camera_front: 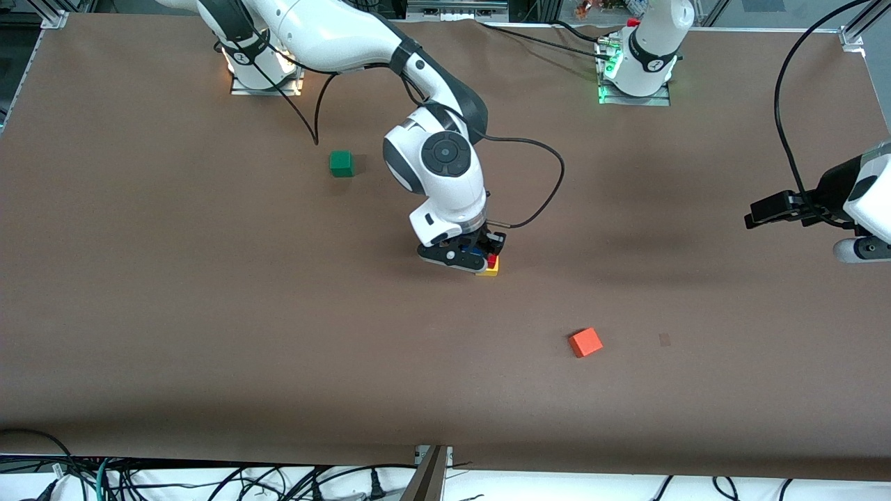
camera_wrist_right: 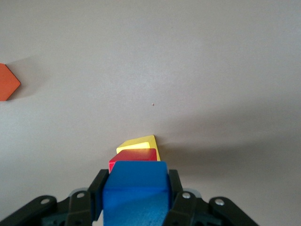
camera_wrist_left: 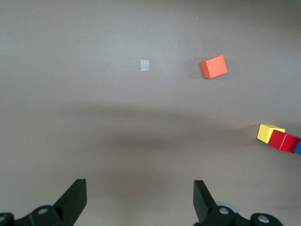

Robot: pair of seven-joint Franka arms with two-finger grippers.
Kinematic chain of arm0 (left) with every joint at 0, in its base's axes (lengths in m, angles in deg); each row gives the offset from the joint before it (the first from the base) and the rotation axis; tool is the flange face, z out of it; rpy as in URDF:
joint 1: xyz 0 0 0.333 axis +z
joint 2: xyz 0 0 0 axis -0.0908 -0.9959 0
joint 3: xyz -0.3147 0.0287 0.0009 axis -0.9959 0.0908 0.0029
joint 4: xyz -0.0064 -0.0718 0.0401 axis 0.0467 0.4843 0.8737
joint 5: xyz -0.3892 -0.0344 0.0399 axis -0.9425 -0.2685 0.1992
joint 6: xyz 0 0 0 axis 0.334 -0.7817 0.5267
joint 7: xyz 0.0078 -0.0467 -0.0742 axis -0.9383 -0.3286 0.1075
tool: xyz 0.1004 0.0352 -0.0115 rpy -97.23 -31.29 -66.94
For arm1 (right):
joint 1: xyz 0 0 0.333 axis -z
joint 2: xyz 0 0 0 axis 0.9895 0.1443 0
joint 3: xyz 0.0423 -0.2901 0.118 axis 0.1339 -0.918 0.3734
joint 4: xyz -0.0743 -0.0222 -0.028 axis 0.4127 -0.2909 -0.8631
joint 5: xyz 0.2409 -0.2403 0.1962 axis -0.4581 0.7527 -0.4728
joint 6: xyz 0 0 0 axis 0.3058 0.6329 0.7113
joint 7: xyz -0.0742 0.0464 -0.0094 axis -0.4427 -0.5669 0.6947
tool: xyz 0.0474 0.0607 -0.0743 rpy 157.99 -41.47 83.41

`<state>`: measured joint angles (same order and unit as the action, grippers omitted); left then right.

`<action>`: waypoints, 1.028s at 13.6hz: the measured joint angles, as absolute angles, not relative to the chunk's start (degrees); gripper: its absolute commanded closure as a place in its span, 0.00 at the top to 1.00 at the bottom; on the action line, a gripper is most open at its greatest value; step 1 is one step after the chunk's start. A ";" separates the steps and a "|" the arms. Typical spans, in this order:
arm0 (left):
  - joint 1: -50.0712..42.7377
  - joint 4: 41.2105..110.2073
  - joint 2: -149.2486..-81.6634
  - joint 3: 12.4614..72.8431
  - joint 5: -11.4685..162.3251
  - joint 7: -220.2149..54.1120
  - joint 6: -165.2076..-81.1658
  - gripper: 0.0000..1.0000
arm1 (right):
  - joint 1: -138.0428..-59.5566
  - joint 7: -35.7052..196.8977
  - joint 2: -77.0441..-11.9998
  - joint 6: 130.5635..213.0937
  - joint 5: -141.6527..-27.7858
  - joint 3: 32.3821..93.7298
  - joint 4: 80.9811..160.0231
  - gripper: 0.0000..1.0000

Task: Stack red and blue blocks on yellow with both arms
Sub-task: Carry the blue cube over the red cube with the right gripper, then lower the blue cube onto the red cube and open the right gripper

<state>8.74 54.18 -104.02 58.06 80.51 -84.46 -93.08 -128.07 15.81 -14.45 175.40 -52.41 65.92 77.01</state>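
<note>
I will use my right gripper to set the blue block down on top of the red block point(camera_front: 493, 239) point(camera_wrist_right: 135, 179) above the yellow cube.
The yellow cube point(camera_front: 489, 271) sits near the table's middle with the red block point(camera_front: 493, 261) on top of it. My right gripper point(camera_front: 480, 254) is down over this stack, shut on the blue block point(camera_wrist_right: 136, 188), which it holds right on top of the red block point(camera_wrist_right: 134, 157). The yellow cube point(camera_wrist_right: 141, 142) shows below them. My left gripper point(camera_front: 752, 217) waits open and empty in the air at the left arm's end of the table. Its wrist view shows the open gripper point(camera_wrist_left: 140, 188) and, at the edge, the yellow cube point(camera_wrist_left: 269, 133), red block point(camera_wrist_left: 283, 141) and blue block point(camera_wrist_left: 298, 148) in a touching row.
An orange cube point(camera_front: 585, 342) lies nearer the front camera than the stack, toward the left arm's end. A green cube point(camera_front: 341, 163) lies farther from the camera, toward the right arm's base. A small pale mark point(camera_front: 665, 339) is beside the orange cube. Cables run along the table's front edge.
</note>
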 measured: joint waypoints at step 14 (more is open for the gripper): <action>8.74 54.18 -104.02 58.05 80.51 -84.46 -93.08 1.00 | -129.86 13.07 -12.93 178.36 -51.28 65.26 76.48 0.74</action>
